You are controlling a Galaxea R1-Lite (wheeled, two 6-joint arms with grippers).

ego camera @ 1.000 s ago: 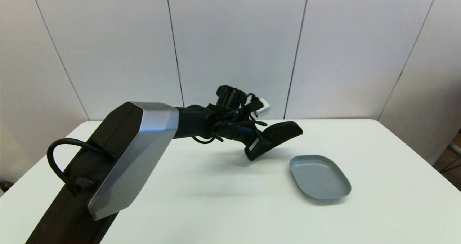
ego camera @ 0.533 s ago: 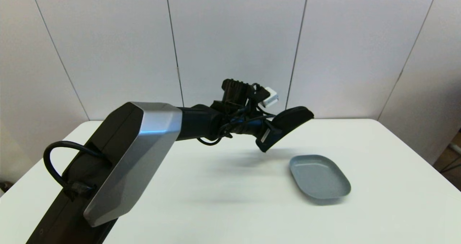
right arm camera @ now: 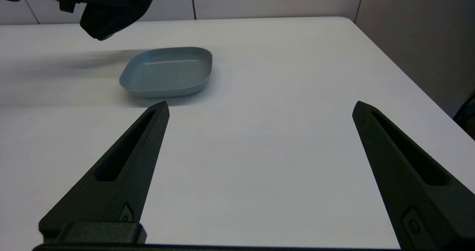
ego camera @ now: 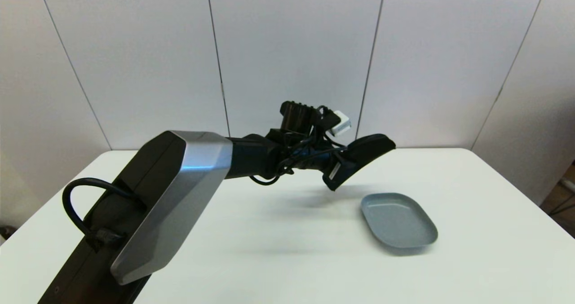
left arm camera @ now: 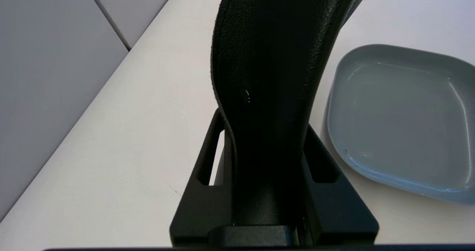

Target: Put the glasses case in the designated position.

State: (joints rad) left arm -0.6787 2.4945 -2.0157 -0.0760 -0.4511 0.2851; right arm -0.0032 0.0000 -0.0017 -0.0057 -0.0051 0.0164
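My left gripper is holding the glasses case and will let go of it on the white table (ego camera: pixel 367 176) (left arm camera: pixel 250 124) just behind the grey-blue tray.
The matte black glasses case (ego camera: pixel 366 153) hangs tilted in the air, its far end raised. My left gripper (ego camera: pixel 336 171) is shut on its lower end, above the table just left of the grey-blue tray (ego camera: pixel 399 221). The left wrist view has the case (left arm camera: pixel 267 69) clamped between both fingers (left arm camera: pixel 207 158), with the tray (left arm camera: pixel 400 114) beside it on the table. My right gripper (right arm camera: pixel 259 106) is open with nothing in it, low over the table. From there the tray (right arm camera: pixel 167 71) lies ahead and the held case (right arm camera: pixel 111 10) hovers beyond it.
The white table (ego camera: pixel 278 250) ends at a panelled wall (ego camera: pixel 292 48) behind. Its right edge (right arm camera: pixel 400 65) drops off near the right gripper. My left arm's big silver-and-black link (ego camera: pixel 166 205) covers the table's near-left part in the head view.
The left gripper has lifted the case and carried it to the right, nearer the tray. The tray has not moved.
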